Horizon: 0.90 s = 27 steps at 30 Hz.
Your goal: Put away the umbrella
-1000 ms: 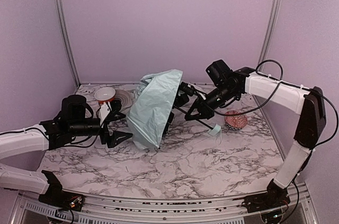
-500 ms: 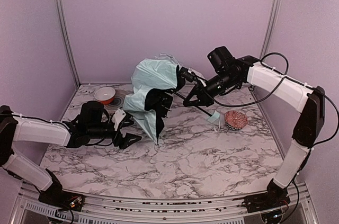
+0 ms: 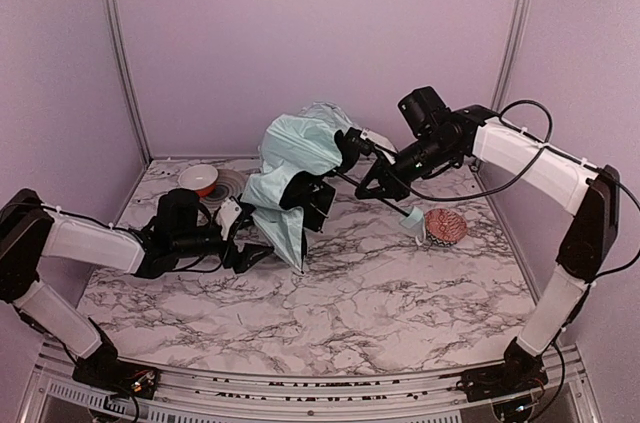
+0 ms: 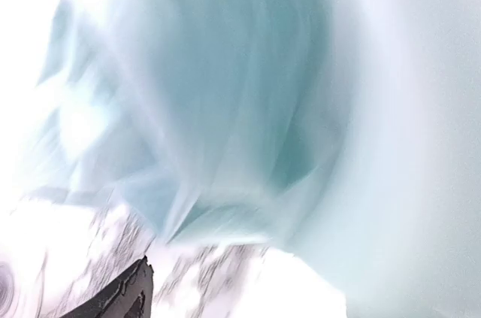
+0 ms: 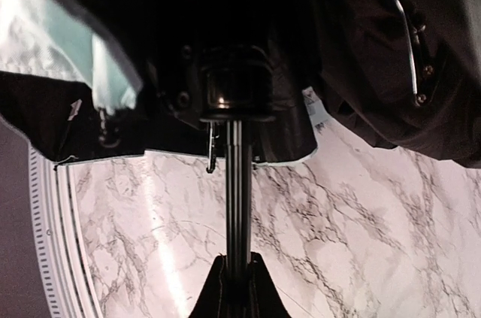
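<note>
Next, I release the umbrella from my right gripper on the marble table's middle (image 3: 315, 251), between the grey plate and pink patterned bowl.
The umbrella's mint-green canopy (image 3: 290, 165) hangs half collapsed above the table's middle back, its lower edge near the marble. Its black shaft (image 3: 385, 195) slants down right to the pale green handle (image 3: 412, 226). My right gripper (image 3: 372, 183) is shut on the shaft; in the right wrist view the fingers (image 5: 219, 289) clamp the shaft (image 5: 237, 183) below the dark canopy underside (image 5: 248, 25). My left gripper (image 3: 246, 239) is low at the canopy's lower left edge, jaws apart and holding nothing. The left wrist view is blurred: mint fabric (image 4: 255, 92) fills it, with one finger (image 4: 124, 299) showing.
A pink patterned round lump (image 3: 446, 227) lies on the table right of the handle. A red and white bowl (image 3: 198, 179) and a grey plate (image 3: 234, 183) sit at the back left. Purple walls close in the back and sides.
My left gripper has moved right, up to the canopy's lower edge. The right arm has raised the umbrella a little, and the canopy has bunched up more.
</note>
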Tool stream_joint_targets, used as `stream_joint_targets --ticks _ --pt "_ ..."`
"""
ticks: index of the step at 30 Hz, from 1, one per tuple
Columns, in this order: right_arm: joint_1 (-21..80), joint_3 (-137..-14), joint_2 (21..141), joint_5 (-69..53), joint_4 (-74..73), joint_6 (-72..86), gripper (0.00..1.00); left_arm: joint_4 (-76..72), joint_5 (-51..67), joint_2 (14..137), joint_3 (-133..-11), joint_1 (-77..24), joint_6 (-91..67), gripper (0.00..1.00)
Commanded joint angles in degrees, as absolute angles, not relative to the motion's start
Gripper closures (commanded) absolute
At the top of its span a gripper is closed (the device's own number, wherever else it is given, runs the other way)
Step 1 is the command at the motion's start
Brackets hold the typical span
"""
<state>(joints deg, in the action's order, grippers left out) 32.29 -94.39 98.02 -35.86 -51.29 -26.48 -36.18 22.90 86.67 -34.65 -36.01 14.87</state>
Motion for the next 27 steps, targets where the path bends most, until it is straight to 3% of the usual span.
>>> stream_joint_targets --ticks 1,3,11,13,18,22,27 --pt "30.3 -95.87 95.88 -25.83 -44.74 -25.38 1.0 -36.61 12.95 83.61 -29.28 -35.51 19.99 0.11" --pt "29.98 -97.68 96.65 -21.61 -42.85 -24.96 1.0 -36.67 8.16 81.61 -27.28 -35.51 20.09 0.1" --pt "29.84 -103.16 97.49 7.27 -32.01 -30.62 1.0 -36.72 9.13 72.51 -27.91 -35.38 15.45 0.1" --pt "30.54 -102.67 96.39 8.15 -30.22 -33.29 1.0 -36.34 12.95 70.22 -30.96 -35.37 12.86 0.12" --pt "38.67 -88.41 89.66 12.89 -20.81 -49.08 1.0 -35.69 19.89 68.51 -42.28 -36.37 7.49 0.14" --pt "39.37 -89.02 90.49 11.51 -23.26 -47.06 1.0 -35.2 21.25 67.42 -46.3 -40.64 12.44 0.1" --pt "40.25 -88.37 91.38 10.76 -22.63 -45.21 1.0 -32.83 25.01 71.43 -48.85 -41.75 6.29 0.12"
